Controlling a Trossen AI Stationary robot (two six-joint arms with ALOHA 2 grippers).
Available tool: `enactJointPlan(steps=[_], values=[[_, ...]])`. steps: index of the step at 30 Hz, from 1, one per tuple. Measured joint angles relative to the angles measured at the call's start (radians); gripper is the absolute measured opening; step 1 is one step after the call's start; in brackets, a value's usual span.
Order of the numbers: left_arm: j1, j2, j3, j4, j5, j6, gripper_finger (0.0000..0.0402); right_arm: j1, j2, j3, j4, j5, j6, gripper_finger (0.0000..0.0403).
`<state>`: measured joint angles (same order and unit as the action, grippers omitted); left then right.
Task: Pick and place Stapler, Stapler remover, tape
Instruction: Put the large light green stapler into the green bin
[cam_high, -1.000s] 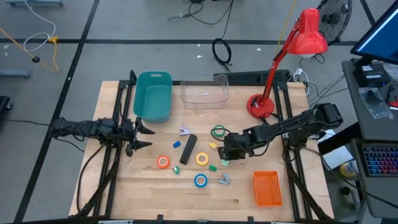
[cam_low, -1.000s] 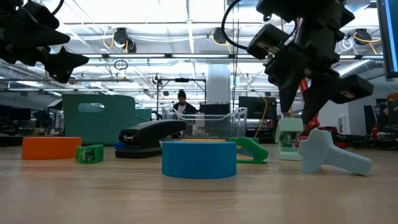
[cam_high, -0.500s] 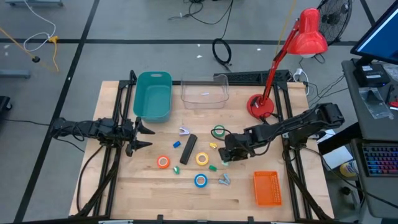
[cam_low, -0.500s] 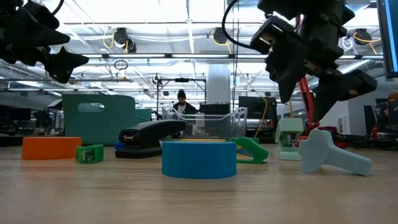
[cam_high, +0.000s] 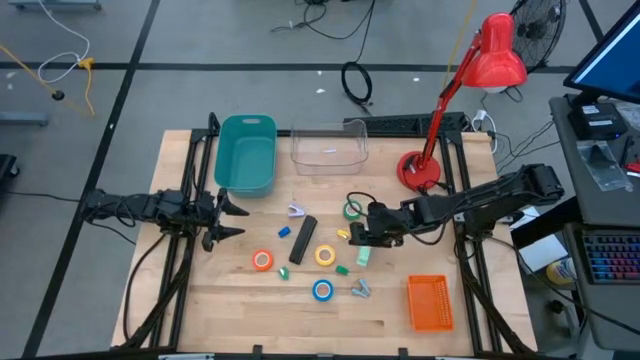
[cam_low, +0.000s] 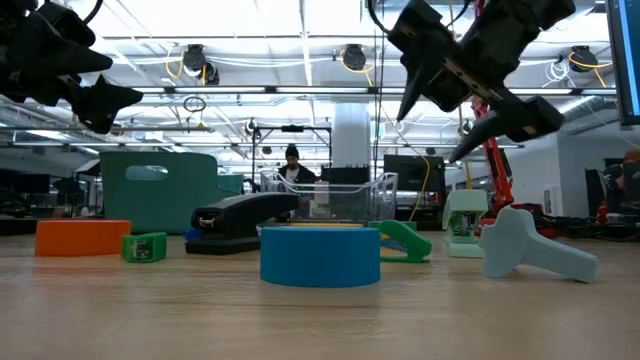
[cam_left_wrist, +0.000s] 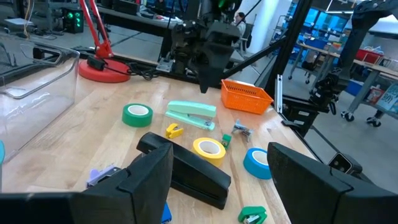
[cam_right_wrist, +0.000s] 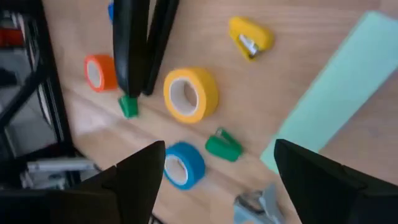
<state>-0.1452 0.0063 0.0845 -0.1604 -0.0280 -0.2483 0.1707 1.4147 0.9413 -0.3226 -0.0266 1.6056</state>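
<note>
My right gripper should grab the mint-green stapler's near end (cam_high: 361, 262) (cam_right_wrist: 287, 149), which is the end beside the green staple remover.
My right gripper (cam_high: 352, 233) hovers open above the middle of the table, over the small yellow stapler (cam_high: 343, 235) and beside the mint-green stapler (cam_high: 362, 255); it touches nothing. The black stapler (cam_high: 303, 240) lies flat to its left. Four tape rolls lie flat on the wood: green (cam_high: 351, 210), yellow (cam_high: 325, 256), orange (cam_high: 262, 260) and blue (cam_high: 322, 290). A green staple remover (cam_right_wrist: 222, 146) shows in the right wrist view between the fingers. My left gripper (cam_high: 230, 218) waits open near the table's left edge.
A teal bin (cam_high: 247, 152) and a clear bin (cam_high: 328, 147) stand at the far side, with a red desk lamp (cam_high: 420, 170) at the far right. An orange basket (cam_high: 430, 302) sits near right. Small clips and a silvery piece (cam_high: 360, 289) are scattered among the rolls.
My right gripper has risen off the mint-green stapler and swung toward the table's left and far side, tipping from pointing down to slanting. The mint-green stapler stays on the table and now shows more in the high view, still partly hidden by the gripper.
</note>
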Motion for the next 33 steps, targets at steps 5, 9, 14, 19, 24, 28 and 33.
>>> enactJointPlan(steps=[5, 9, 14, 19, 24, 28, 33], values=[[0.000, 0.000, 0.000, 0.000, 0.000, -0.001, 0.0267, 0.017, 0.001, 0.009, -0.033, 0.025, 0.102, 0.0295], [0.000, 0.000, 0.000, 0.000, 0.000, -0.001, 0.0267, 0.049, 0.005, 0.095, -0.225, 0.064, 0.185, 0.0297], [0.000, 0.000, 0.000, 0.000, 0.000, 0.003, 0.0267, 0.067, 0.039, 0.251, -0.475, 0.105, 0.235, 0.0297], [0.000, 0.000, 0.000, 0.000, 0.000, 0.002, 0.0267, 0.065, 0.170, 0.325, -0.535, 0.058, 0.250, 0.0297], [0.000, 0.000, 0.000, 0.000, 0.000, -0.004, 0.0267, 0.057, 0.232, 0.354, -0.625, 0.058, 0.308, 0.0297], [0.000, 0.000, 0.000, 0.000, 0.000, -0.005, 0.0267, 0.053, 0.250, 0.359, -0.596, 0.076, 0.321, 0.0295], [0.000, 0.000, 0.000, 0.001, 0.000, 0.000, 0.0267, 0.053, 0.322, 0.358, -0.582, 0.051, 0.319, 0.0295]])
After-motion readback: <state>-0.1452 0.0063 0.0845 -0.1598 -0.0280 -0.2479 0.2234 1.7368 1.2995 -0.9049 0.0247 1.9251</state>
